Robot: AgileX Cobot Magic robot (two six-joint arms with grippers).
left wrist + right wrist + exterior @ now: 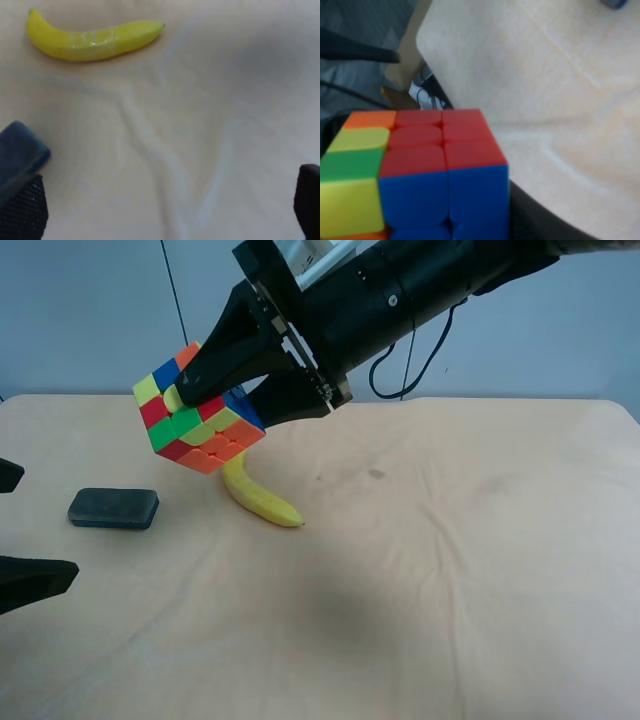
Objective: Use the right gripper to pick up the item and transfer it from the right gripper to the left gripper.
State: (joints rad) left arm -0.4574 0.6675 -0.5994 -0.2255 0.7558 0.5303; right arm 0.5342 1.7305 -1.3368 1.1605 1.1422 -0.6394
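Observation:
Next, my left gripper will go to the puzzle cube's loose end (165,423) (417,120), sticking out from my right gripper's fingers, and close there.
The puzzle cube (197,418) with red, blue, green, yellow and orange squares hangs in the air above the table, over the far end of the banana. My right gripper (212,400), on the arm coming from the exterior high view's upper right, is shut on it. The cube fills the lower left of the right wrist view (435,175), where a dark finger (540,222) shows beside it. My left gripper (20,527) is at the exterior high view's left edge, high above the table. Its fingers (22,212) stand wide apart and hold nothing.
A yellow banana (262,500) lies on the table's pale cloth cover (450,570), also in the left wrist view (90,39). A dark grey-green block (113,508) lies well below the left gripper, next to one finger (17,150) in the left wrist view.

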